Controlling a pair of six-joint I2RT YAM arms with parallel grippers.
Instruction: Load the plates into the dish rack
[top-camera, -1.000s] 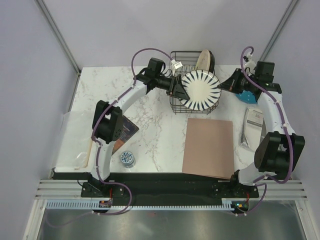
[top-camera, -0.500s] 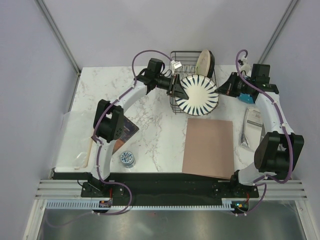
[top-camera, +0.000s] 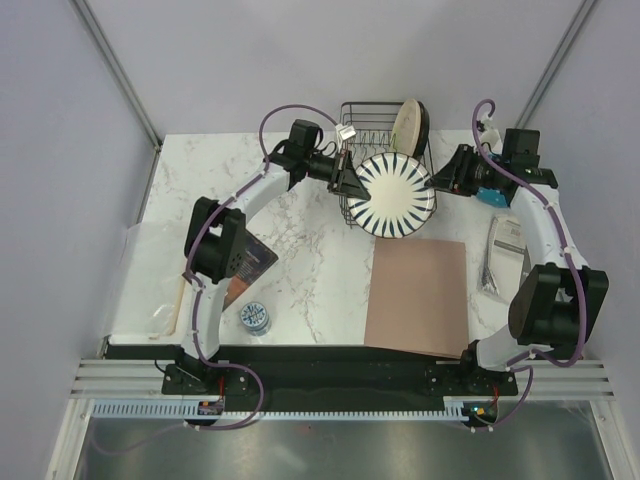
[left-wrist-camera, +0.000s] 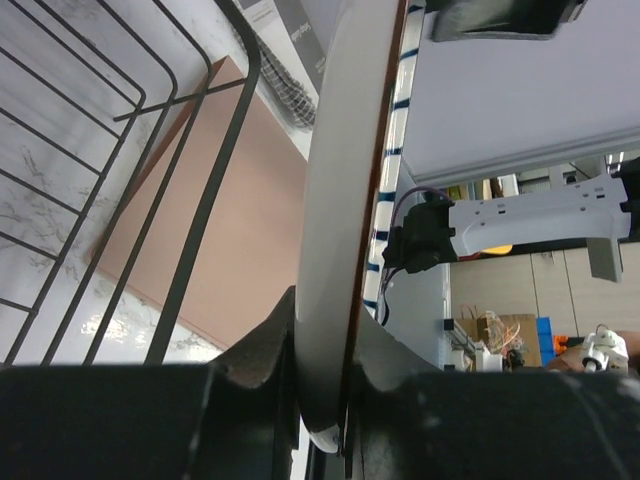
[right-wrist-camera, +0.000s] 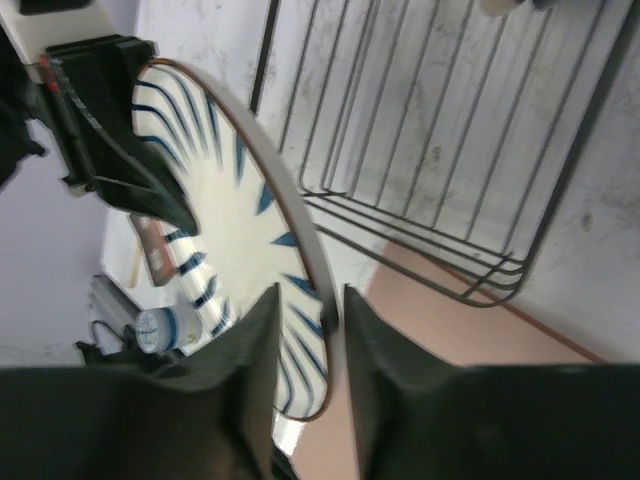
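The robot's left gripper holds the striped plate across the dish rack, so its right gripper should grab its free rim (top-camera: 432, 200) and turn the plate beside the cream plate.
The white plate with dark radial stripes (top-camera: 392, 195) hangs on edge over the front of the black wire dish rack (top-camera: 378, 108). My left gripper (top-camera: 352, 180) is shut on its left rim; in the left wrist view both pads press the plate (left-wrist-camera: 345, 200) at the gripper (left-wrist-camera: 322, 375). My right gripper (top-camera: 435, 185) straddles the right rim, open, with a gap beside the plate (right-wrist-camera: 220, 220) between its fingers (right-wrist-camera: 310, 330). A cream plate (top-camera: 407, 122) stands in the rack's back right. A teal plate (top-camera: 493, 195) lies partly hidden under the right arm.
A pink-brown mat (top-camera: 418, 295) lies in front of the rack. A small blue-and-white cup (top-camera: 254, 317) stands near the front left, with a dark booklet (top-camera: 256, 260) behind it. Packets (top-camera: 505, 255) lie at the right edge. Rack wires (left-wrist-camera: 215, 200) run close to the left gripper.
The left gripper has shut on the striped plate's left rim. The right gripper has loosened from its shut grip on the right rim. The plate has shifted slightly left and nearer.
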